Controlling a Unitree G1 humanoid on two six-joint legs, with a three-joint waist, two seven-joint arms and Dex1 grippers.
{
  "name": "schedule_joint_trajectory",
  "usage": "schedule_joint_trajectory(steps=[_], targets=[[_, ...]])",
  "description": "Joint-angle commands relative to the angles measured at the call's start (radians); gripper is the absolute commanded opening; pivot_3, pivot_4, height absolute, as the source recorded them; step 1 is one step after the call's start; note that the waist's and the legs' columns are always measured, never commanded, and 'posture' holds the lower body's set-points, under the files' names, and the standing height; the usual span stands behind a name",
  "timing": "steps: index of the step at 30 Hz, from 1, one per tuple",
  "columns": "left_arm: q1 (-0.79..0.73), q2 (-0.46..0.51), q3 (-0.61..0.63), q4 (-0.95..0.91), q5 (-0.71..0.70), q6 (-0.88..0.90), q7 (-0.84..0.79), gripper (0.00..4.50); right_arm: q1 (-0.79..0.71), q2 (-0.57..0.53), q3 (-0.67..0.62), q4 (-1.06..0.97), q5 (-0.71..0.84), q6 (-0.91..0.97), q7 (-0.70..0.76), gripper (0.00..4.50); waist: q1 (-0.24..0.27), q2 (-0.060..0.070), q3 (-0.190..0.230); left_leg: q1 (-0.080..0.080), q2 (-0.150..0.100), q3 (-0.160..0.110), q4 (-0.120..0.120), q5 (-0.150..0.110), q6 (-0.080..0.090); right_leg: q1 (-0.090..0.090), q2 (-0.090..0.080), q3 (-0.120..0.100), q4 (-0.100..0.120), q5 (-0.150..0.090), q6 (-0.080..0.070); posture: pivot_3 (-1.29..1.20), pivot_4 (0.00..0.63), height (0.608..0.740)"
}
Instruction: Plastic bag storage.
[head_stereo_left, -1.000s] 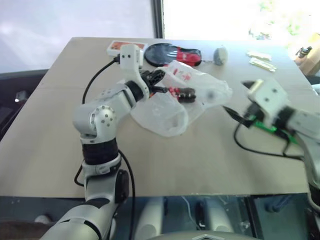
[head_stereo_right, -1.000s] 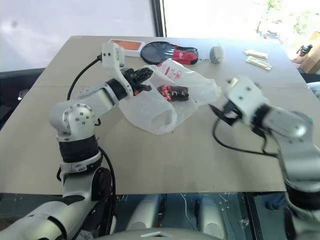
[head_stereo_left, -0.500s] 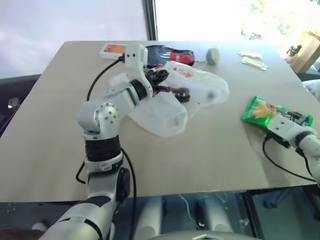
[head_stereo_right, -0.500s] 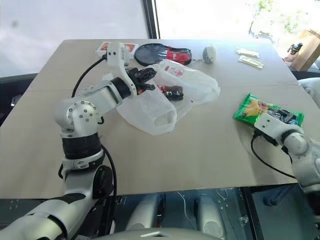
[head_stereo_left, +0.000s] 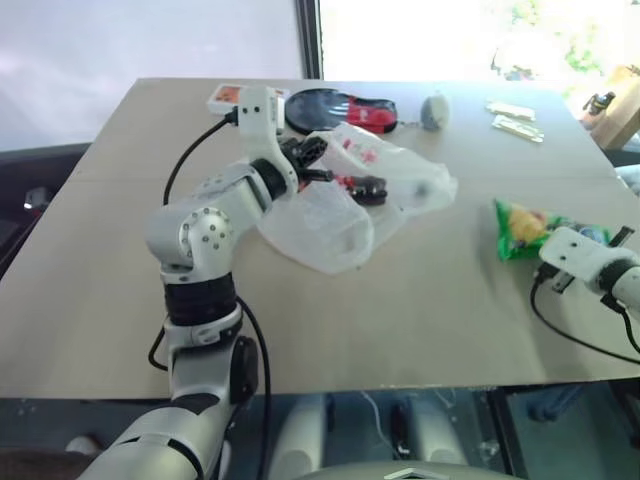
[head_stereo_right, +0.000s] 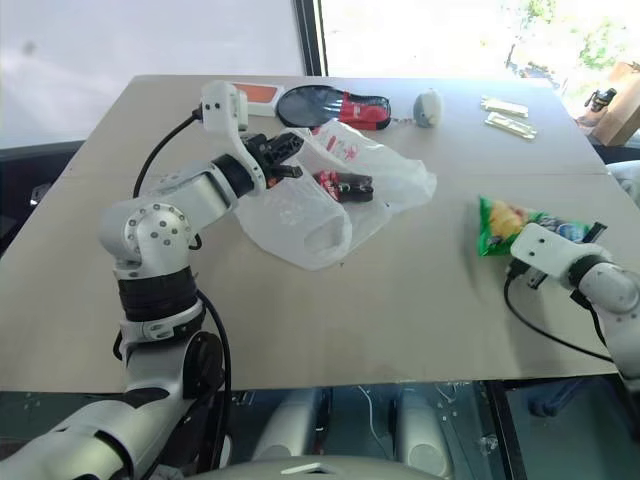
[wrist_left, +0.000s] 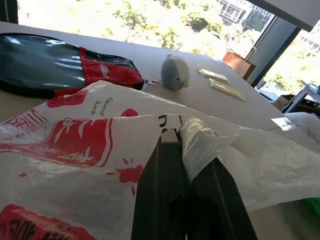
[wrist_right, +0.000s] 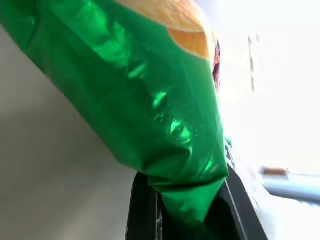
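Next, my right gripper lets go of the green snack packet inside the plastic bag (head_stereo_left: 344, 187), next to the small dark red item.
The plastic bag (head_stereo_left: 350, 225), thin translucent white with red print, lies crumpled in the middle of the table with its mouth facing the near side. My left gripper (wrist_left: 181, 134) is shut on a fold of its upper rim and holds that edge lifted; in the head view the left gripper (head_stereo_left: 318, 162) is at the bag's far left side. A small dark red item (head_stereo_left: 365, 187) shows through the bag. To the right, my right gripper (wrist_right: 185, 202) is shut on the near end of a glossy green snack packet (head_stereo_left: 520, 226).
At the table's far edge lie a black and red pouch (head_stereo_left: 340, 105), an orange and white card (head_stereo_left: 226, 95), a grey rounded object (head_stereo_left: 434, 110) and two pale sachets (head_stereo_left: 517, 115). A brown box (head_stereo_left: 622, 95) stands beyond the table's right corner. Bare tabletop separates bag and packet.
My right arm swung away from the bag to the right and lower, and its gripper closed on the green snack packet. The left gripper kept its hold on the bag.
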Motion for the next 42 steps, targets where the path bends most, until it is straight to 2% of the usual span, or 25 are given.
schedule_joint_trajectory(steps=[1, 3, 6, 9, 11, 13, 16, 20, 24, 33, 37, 42], targets=[[-0.028, -0.005, 0.005, -0.009, -0.018, -0.018, -0.005, 0.00, 0.017, -0.034, -0.077, -0.354, 0.247, 0.176, 0.128, 0.04, -0.006, 0.000, 0.000, 0.000, 0.000, 0.000, 0.000, 0.000, 0.000, 0.000, 0.000, 0.000, 0.000, 0.000, 0.001, 0.00, 0.150, 0.740], [-0.037, -0.004, -0.001, 0.003, -0.016, -0.021, -0.013, 0.00, -0.053, -0.016, 0.022, -0.468, 0.316, 0.293, 0.114, 0.04, -0.007, -0.001, 0.000, 0.001, 0.001, 0.000, 0.000, 0.000, 0.001, 0.001, 0.001, 0.000, -0.001, 0.000, 0.001, 0.00, 0.150, 0.740], [-0.043, 0.015, -0.004, -0.004, -0.028, 0.000, -0.030, 0.00, -0.228, 0.091, 0.229, -0.461, 0.299, 0.376, 0.041, 0.04, -0.010, -0.006, 0.001, 0.002, 0.002, -0.001, 0.001, 0.000, 0.000, 0.002, 0.002, -0.002, -0.001, -0.001, 0.001, 0.00, 0.150, 0.740], [-0.054, 0.045, 0.016, -0.041, -0.075, 0.048, -0.054, 0.00, -0.346, 0.160, 0.384, -0.380, 0.229, 0.362, 0.037, 0.04, -0.003, -0.005, 0.002, 0.002, 0.002, -0.001, 0.001, 0.000, 0.000, 0.002, 0.000, -0.002, -0.001, -0.001, -0.001, 0.00, 0.150, 0.740], [-0.055, 0.094, 0.023, -0.077, -0.120, 0.095, -0.091, 0.00, -0.426, 0.220, 0.459, -0.256, 0.146, 0.340, -0.017, 0.04, -0.001, -0.007, 0.002, 0.000, 0.001, -0.003, 0.002, 0.000, 0.000, 0.002, -0.002, -0.003, -0.002, 0.000, -0.001, 0.00, 0.150, 0.740], [-0.034, 0.161, 0.012, -0.120, -0.151, 0.130, -0.140, 0.00, -0.473, 0.270, 0.477, -0.162, 0.107, 0.320, -0.057, 0.04, -0.002, -0.007, 0.002, -0.002, 0.000, -0.003, 0.002, 0.000, 0.000, 0.000, -0.001, -0.003, -0.004, 0.002, -0.004, 0.00, 0.150, 0.740], [0.013, 0.269, 0.009, -0.163, -0.196, 0.173, -0.216, 0.00, -0.493, 0.251, 0.450, -0.100, 0.098, 0.282, -0.026, 0.04, 0.005, -0.006, 0.002, -0.003, -0.001, -0.004, -0.001, 0.000, 0.000, 0.000, -0.002, -0.004, -0.005, 0.002, -0.003, 0.00, 0.150, 0.740], [0.050, 0.356, -0.012, -0.179, -0.212, 0.170, -0.282, 0.00, -0.504, 0.233, 0.390, -0.048, 0.127, 0.268, 0.003, 0.04, 0.004, -0.006, 0.003, -0.003, -0.001, -0.003, -0.005, 0.000, 0.000, 0.000, -0.002, -0.004, -0.008, 0.002, -0.003, 0.00, 0.150, 0.740], [0.051, 0.357, -0.032, -0.179, -0.227, 0.169, -0.300, 0.00, -0.550, 0.245, 0.438, 0.031, 0.072, 0.228, 0.006, 0.04, 0.001, -0.006, 0.003, -0.002, -0.001, -0.004, -0.006, -0.001, 0.000, 0.000, -0.002, -0.005, -0.010, 0.002, -0.003, 0.00, 0.150, 0.740], [-0.034, 0.264, -0.040, -0.120, -0.245, 0.182, -0.269, 0.00, -0.820, 0.512, 0.729, 0.245, -0.187, 0.128, -0.072, 0.04, -0.010, -0.005, 0.003, -0.002, 0.001, -0.004, -0.005, 0.000, 0.000, -0.002, 0.001, -0.004, -0.007, 0.002, -0.003, 0.00, 0.150, 0.740], [-0.020, 0.292, -0.040, -0.112, -0.246, 0.195, -0.284, 0.00, -0.900, 0.624, 0.776, 0.409, -0.253, 0.034, -0.126, 0.04, -0.010, -0.005, 0.003, -0.002, 0.001, -0.003, -0.006, 0.002, -0.004, -0.002, 0.001, -0.003, -0.007, 0.002, -0.003, 0.00, 0.150, 0.740], [-0.003, 0.305, -0.008, -0.144, -0.311, 0.262, -0.286, 0.00, -0.989, 0.671, 0.776, 0.628, -0.360, -0.084, -0.257, 0.04, -0.005, -0.005, 0.003, -0.002, 0.000, -0.003, -0.007, 0.002, -0.004, -0.003, 0.000, -0.003, -0.007, 0.002, -0.003, 0.00, 0.150, 0.740]])
